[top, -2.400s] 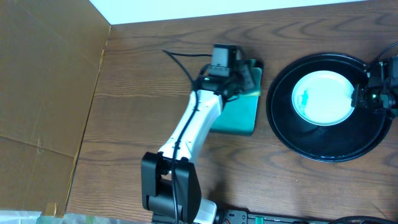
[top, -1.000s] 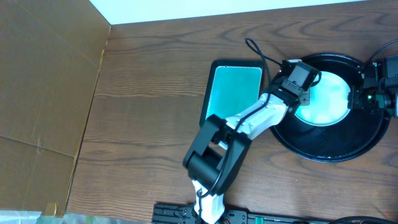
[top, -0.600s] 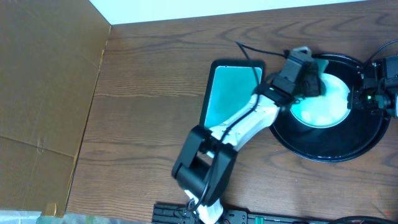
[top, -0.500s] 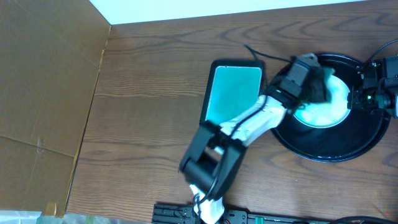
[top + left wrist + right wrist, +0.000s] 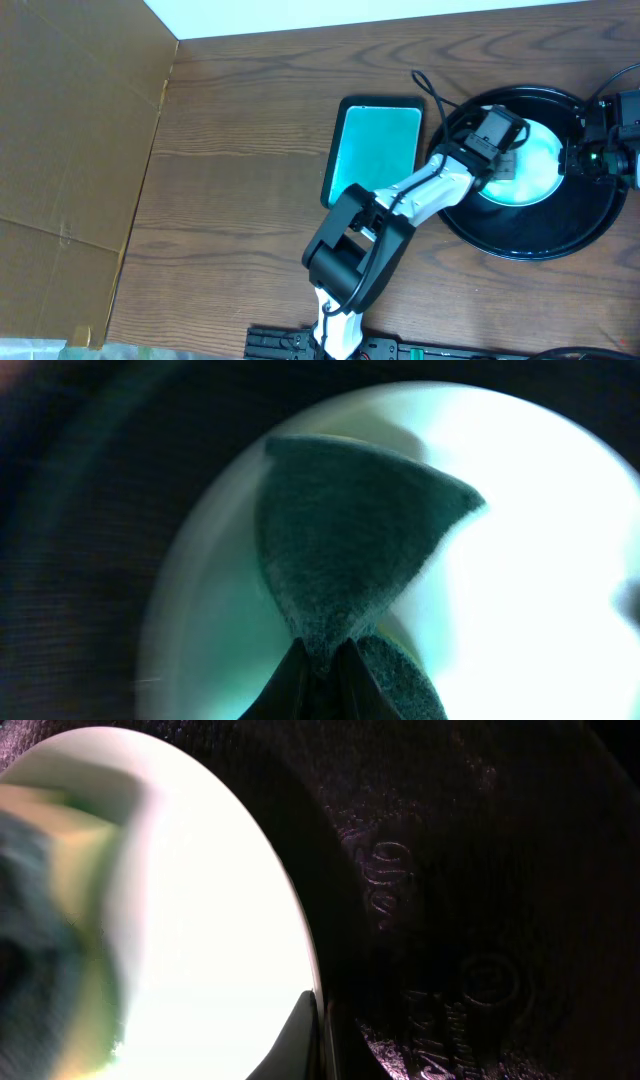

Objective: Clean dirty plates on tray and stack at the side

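The robot's left gripper should release the dark green sponge in the middle of the teal rectangular tray (image 5: 374,163).
One white plate (image 5: 535,165) with a pale teal tint lies in the middle of the round black tray (image 5: 520,250); I see no other plates. My left gripper (image 5: 503,152) is shut on a dark green sponge (image 5: 350,550) and presses it on the plate (image 5: 520,560), over its left half. The left wrist view shows the jaws (image 5: 322,665) pinching the sponge's middle. My right gripper (image 5: 577,160) is shut on the plate's right rim (image 5: 200,920), its jaws (image 5: 320,1020) at the rim's edge over the tray (image 5: 480,870). The sponge (image 5: 30,920) blurs at the left there.
A teal rectangular tray (image 5: 375,150) lies left of the black tray, partly under my left arm. A large cardboard sheet (image 5: 70,130) covers the table's left side. A white wall strip runs along the far edge.
My left arm swung from the teal rectangular tray to the plate with the sponge and has moved over the plate's upper left part. The right gripper has stayed at the rim.
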You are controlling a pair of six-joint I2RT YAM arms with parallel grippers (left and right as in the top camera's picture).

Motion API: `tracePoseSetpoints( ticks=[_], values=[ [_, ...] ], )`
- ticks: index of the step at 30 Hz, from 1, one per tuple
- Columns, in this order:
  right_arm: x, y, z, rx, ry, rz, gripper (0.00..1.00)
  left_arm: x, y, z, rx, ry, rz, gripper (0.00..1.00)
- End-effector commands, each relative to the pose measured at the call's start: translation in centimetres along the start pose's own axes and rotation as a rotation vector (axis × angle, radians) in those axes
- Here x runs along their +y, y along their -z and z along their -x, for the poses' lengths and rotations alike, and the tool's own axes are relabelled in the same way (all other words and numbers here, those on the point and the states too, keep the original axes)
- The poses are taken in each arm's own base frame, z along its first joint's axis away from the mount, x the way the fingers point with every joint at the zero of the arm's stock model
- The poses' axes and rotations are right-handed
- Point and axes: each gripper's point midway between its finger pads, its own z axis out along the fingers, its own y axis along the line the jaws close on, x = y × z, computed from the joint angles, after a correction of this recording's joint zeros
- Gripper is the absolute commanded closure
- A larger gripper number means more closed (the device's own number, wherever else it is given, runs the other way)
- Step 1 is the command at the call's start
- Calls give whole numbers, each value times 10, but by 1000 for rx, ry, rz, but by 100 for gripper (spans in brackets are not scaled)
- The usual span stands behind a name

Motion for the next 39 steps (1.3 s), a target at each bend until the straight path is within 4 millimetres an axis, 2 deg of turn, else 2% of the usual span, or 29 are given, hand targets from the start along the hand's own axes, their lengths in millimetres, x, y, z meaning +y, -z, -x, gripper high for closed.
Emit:
tracePoseSetpoints(
  ticks=[1,6,9,11,13,15,16,19,21,23,26,29,34,35,36,39],
  values=[
    [-4,-3,-6,16,-9,-25,99,49,24,35,-131,-3,182,93],
    [-3,-3,-1,0,4,-20,99,36,81,74,-271,37,101,93],
    [-1,-2,4,-10,36,-18,99,34,109,87,-324,49,76,92],
    [2,1,10,-21,41,-14,99,44,123,93,-342,68,85,93],
    [8,6,16,-27,55,-11,99,66,128,97,-341,97,133,93],
    [13,11,20,-28,91,-9,99,91,127,97,-321,127,188,93],
    [16,16,25,-32,122,-17,99,113,123,93,-289,158,230,93],
    [20,30,38,-50,183,-86,99,166,109,72,-181,268,313,92],
    [23,38,45,-65,228,-135,99,190,98,56,-111,332,330,93],
    [24,49,53,-86,277,-199,99,205,86,42,-46,373,319,93],
    [30,73,68,-124,384,-333,99,218,63,23,50,429,278,93],
    [37,95,81,-167,473,-447,99,219,47,12,102,444,255,93],
    [58,138,98,-238,722,-669,99,221,37,8,117,437,261,93],
    [62,144,100,-246,771,-703,99,222,37,8,114,438,265,88],
    [67,151,102,-257,812,-737,99,223,37,9,112,439,265,75],
    [80,177,110,-302,914,-886,99,225,38,12,98,445,263,46]
  ],
)
